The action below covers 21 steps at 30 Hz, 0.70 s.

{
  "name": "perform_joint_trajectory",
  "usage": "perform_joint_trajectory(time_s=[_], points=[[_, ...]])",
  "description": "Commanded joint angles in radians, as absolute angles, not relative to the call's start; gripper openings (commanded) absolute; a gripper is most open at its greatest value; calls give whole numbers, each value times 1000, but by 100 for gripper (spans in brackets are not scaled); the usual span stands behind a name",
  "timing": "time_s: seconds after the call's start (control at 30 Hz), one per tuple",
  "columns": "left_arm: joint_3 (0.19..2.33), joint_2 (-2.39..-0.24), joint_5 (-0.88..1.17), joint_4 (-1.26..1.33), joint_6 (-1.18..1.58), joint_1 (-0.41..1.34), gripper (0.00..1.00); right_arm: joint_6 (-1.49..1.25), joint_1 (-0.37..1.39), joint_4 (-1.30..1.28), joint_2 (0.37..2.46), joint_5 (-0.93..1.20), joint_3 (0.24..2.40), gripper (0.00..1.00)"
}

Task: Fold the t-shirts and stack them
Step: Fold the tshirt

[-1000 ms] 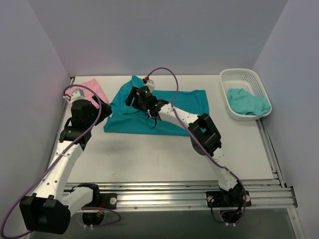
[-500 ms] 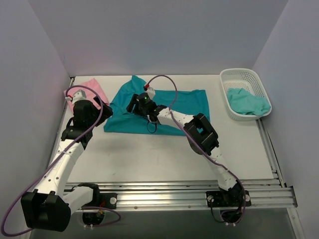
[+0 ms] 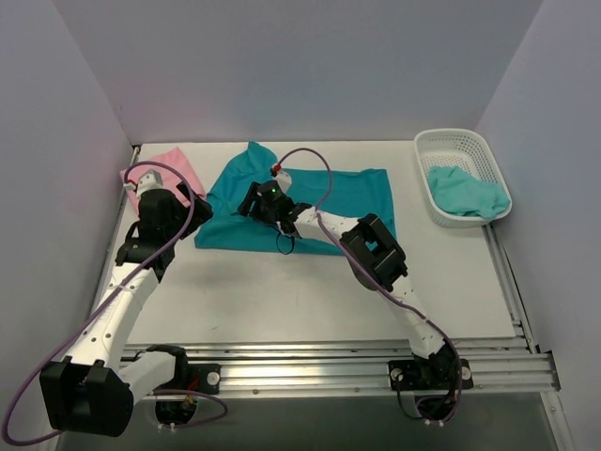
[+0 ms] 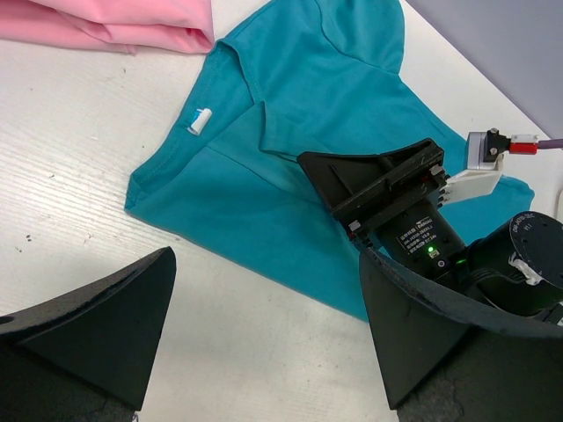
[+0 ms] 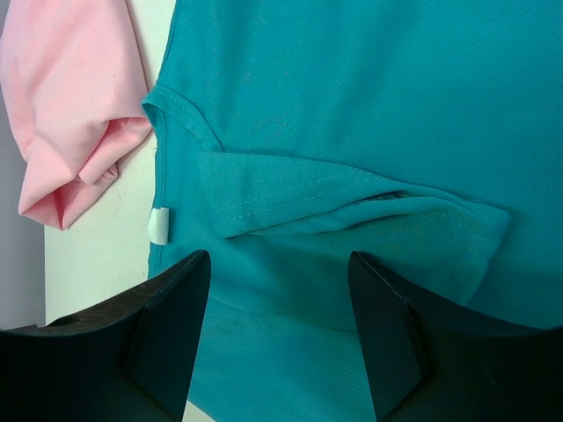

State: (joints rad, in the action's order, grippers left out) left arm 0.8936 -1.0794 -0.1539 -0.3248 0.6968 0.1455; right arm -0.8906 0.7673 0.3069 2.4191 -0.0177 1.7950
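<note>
My right gripper closes next on the teal t-shirt's near edge (image 3: pixel 336 252), toward the end facing the white basket.
A teal t-shirt (image 3: pixel 347 193) lies spread on the table at centre back, its left sleeve folded in over the body (image 5: pixel 352 207). A white tag (image 5: pixel 160 225) sits at its collar edge. A folded pink t-shirt (image 3: pixel 178 169) lies at the back left. My right gripper (image 3: pixel 254 200) hovers open over the teal shirt's left part (image 5: pixel 280 259), holding nothing. My left gripper (image 3: pixel 194 209) is open and empty at the shirt's left near edge (image 4: pixel 266 255). The right gripper's black body (image 4: pixel 387 189) shows in the left wrist view.
A white basket (image 3: pixel 451 137) at the back right holds a crumpled aqua shirt (image 3: pixel 465 193). Grey walls close in the table at the back and on both sides. A metal rail (image 3: pixel 329 362) runs along the near edge.
My right gripper has shifted a little toward the near side over the teal shirt, and its elbow moved left. My left gripper has nudged slightly right. Both stay open.
</note>
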Motion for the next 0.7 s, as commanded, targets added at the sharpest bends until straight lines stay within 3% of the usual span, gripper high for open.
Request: perform_joint_trajectory(time_s=[0.0,0.67], points=[[899,-1077,-167,-279,684,149,94,-897,773,307,2451,-11,1833,60],[893,-1072,-179,-273,669,149,94,-920,738,298,2606,29,2029,59]])
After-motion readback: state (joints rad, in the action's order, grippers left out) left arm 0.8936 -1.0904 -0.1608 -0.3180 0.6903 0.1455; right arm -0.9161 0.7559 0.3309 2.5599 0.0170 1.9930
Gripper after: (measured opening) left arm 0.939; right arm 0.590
